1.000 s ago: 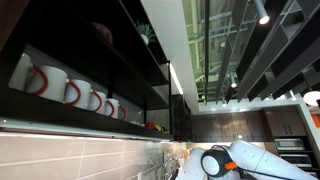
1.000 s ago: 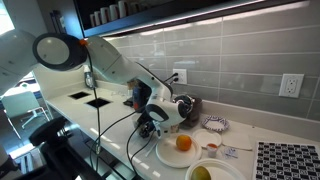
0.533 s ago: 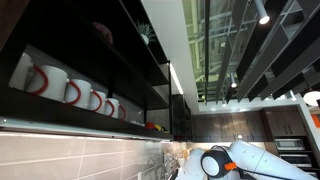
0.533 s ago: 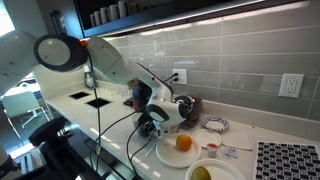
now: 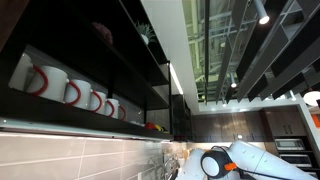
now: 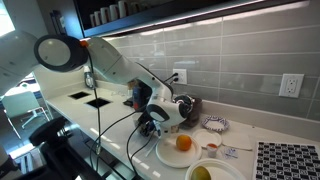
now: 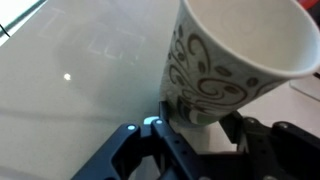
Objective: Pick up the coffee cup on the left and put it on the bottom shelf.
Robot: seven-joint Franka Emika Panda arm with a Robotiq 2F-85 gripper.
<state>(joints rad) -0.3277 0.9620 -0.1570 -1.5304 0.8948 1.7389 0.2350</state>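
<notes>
My fingers pinch the coffee cup at its very base and the cup leans. I should open, move in deeper and grip the cup's lower side (image 7: 204, 92) before lifting.
A white paper coffee cup (image 7: 225, 55) with brown swirls fills the wrist view, standing on the pale counter (image 7: 70, 90). My gripper (image 7: 198, 116) sits low around the cup's base, with a finger pressed against each side, so it is shut on the cup. In an exterior view the gripper (image 6: 172, 112) is down at the counter by the tiled wall, and the cup is hard to make out there. The bottom shelf (image 5: 80, 122), a long black board with a pale front edge, runs high above the tiles and carries mugs. It also shows in an exterior view (image 6: 150, 18).
Several white mugs with red handles (image 5: 60, 85) stand on the bottom shelf. A white plate (image 6: 165, 153) with an orange (image 6: 183, 143) lies just in front of the gripper. A bowl of fruit (image 6: 200, 172), a patterned mat (image 6: 290, 160) and wall outlets (image 6: 291, 85) are nearby.
</notes>
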